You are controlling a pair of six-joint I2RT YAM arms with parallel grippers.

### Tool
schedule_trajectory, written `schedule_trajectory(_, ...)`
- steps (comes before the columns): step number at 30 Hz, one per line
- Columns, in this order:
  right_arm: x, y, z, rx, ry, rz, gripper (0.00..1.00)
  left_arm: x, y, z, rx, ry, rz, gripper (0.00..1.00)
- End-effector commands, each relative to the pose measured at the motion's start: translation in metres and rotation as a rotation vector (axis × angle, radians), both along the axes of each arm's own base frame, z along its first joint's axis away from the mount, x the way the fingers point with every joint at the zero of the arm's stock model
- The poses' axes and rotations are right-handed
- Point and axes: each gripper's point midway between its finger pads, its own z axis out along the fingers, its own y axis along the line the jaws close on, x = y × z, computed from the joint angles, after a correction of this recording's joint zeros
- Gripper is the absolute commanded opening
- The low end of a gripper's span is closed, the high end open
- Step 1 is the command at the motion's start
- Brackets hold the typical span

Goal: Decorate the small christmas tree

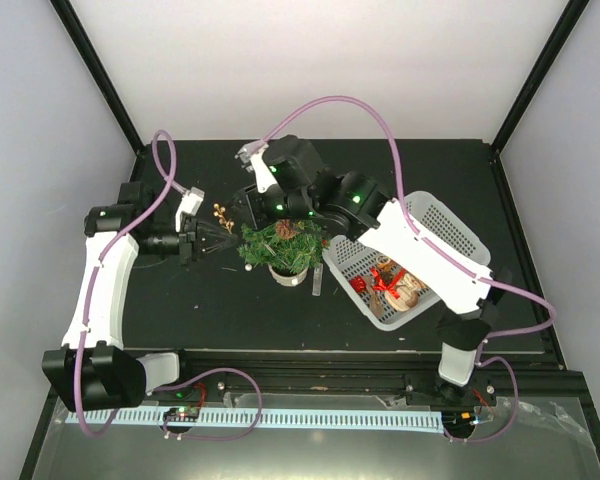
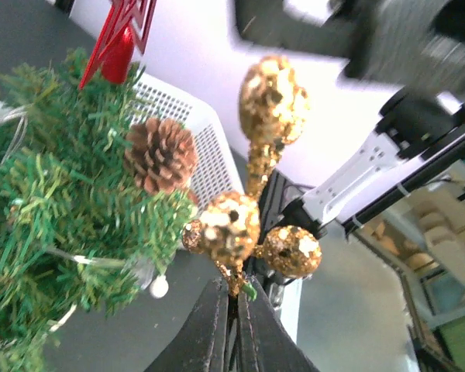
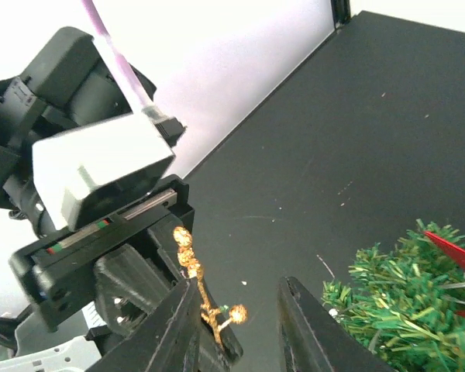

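Note:
Next, I let go of the gold glitter berry sprig with my left gripper in the tree's outer green branches [image 1: 249,237] closest to that gripper.
The small christmas tree [image 1: 280,245] stands mid-table on a whitish base [image 1: 285,275], with a pine cone [image 1: 286,228] on it. In the left wrist view the tree [image 2: 62,209] carries the pine cone [image 2: 161,155] and a red star [image 2: 124,31]. My left gripper [image 1: 218,232] is shut on the stem of a gold glitter berry sprig [image 1: 220,212], held just left of the tree; the sprig [image 2: 232,225] rises from the shut jaws [image 2: 236,298]. My right gripper [image 3: 240,322] is open, its fingers on either side of the sprig [image 3: 194,267], with the tree [image 3: 411,310] to the right.
A white plastic basket [image 1: 450,225] at the right holds red and gold ornaments [image 1: 395,285]. The right arm [image 1: 410,240] reaches over it and behind the tree. A small white strip [image 1: 317,283] lies beside the tree base.

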Motion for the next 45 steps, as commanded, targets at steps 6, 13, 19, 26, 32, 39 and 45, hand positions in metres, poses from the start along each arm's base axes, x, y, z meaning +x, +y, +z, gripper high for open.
schedule_trajectory(6, -0.008, -0.038, 0.04, 0.081, -0.081, -0.055, 0.3, 0.001, 0.02, -0.022, 0.337, -0.043, 0.02, 0.02)
schedule_trajectory(13, -0.015, -0.085, 0.039, 0.099, -0.063, -0.189, 0.31, 0.023, 0.06, -0.023, 0.685, -0.139, 0.116, 0.02)
schedule_trajectory(19, -0.025, -0.14, 0.037, 0.165, 0.02, -0.367, 0.31, 0.041, 0.1, -0.045, 0.961, -0.137, 0.134, 0.01)
schedule_trajectory(26, -0.047, -0.183, 0.04, 0.165, 0.056, -0.408, 0.31, 0.053, 0.121, -0.059, 1.103, -0.096, 0.127, 0.01)
schedule_trajectory(32, -0.067, -0.192, 0.035, 0.083, 0.045, -0.303, 0.3, 0.05, 0.098, -0.064, 1.149, -0.108, 0.058, 0.02)
schedule_trajectory(39, -0.078, -0.21, 0.017, -0.029, 0.032, -0.271, 0.3, 0.058, 0.092, -0.09, 1.27, -0.053, -0.03, 0.02)
schedule_trajectory(45, -0.064, -0.23, 0.028, -0.051, -0.017, -0.387, 0.3, 0.064, 0.073, -0.096, 1.203, -0.051, -0.093, 0.02)
